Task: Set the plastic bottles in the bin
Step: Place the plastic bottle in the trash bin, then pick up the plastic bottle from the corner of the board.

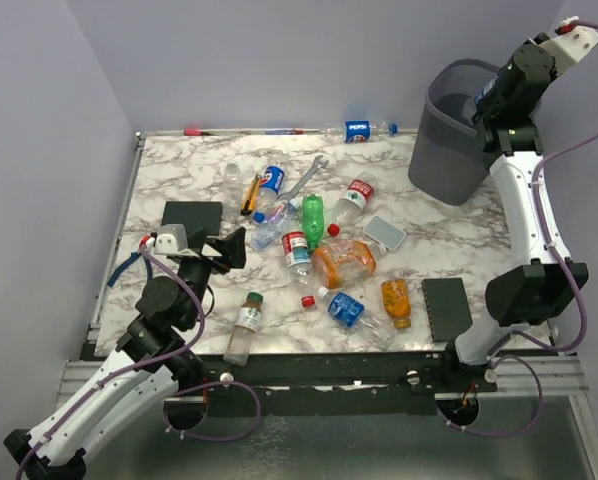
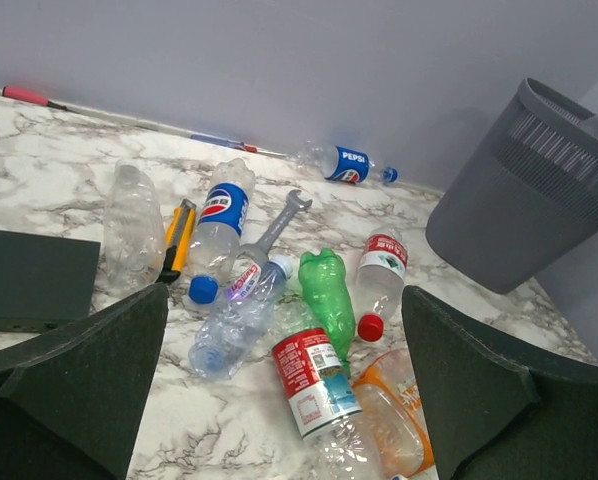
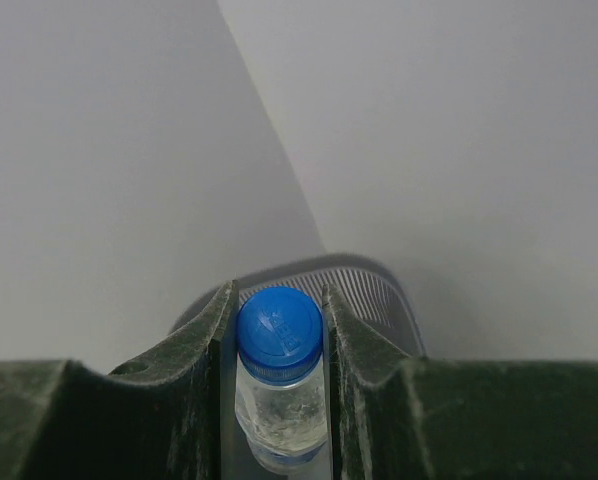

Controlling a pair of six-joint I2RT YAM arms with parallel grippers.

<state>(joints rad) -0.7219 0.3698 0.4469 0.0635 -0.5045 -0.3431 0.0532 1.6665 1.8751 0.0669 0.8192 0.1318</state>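
Note:
The label of the green-capped bottle (image 1: pixel 248 320) that lies near the front edge of the table is in sight. I need to close my left gripper on it.
My right gripper (image 3: pixel 280 300) is shut on the neck of a clear bottle with a blue cap (image 3: pixel 279 325), held up at the rim of the dark-grey mesh bin (image 1: pixel 441 150) at the back right. My left gripper (image 2: pixel 284 292) stands open and empty low over the front left of the table, facing a cluster of lying bottles: a red-labelled one (image 2: pixel 314 380), a green one (image 2: pixel 329 295), a red-capped one (image 2: pixel 381 275) and a Pepsi bottle (image 2: pixel 222 215). Another Pepsi bottle (image 1: pixel 357 130) lies by the back wall. Orange bottles (image 1: pixel 344 262) lie mid-table.
A silver wrench (image 1: pixel 304 180) and a yellow-handled tool (image 1: pixel 250 195) lie among the bottles. Flat black blocks sit at the left (image 1: pixel 191 215) and front right (image 1: pixel 446 305). A red-handled tool (image 1: pixel 204 131) lies along the back edge. A green-capped bottle (image 1: pixel 245 325) lies near the front edge.

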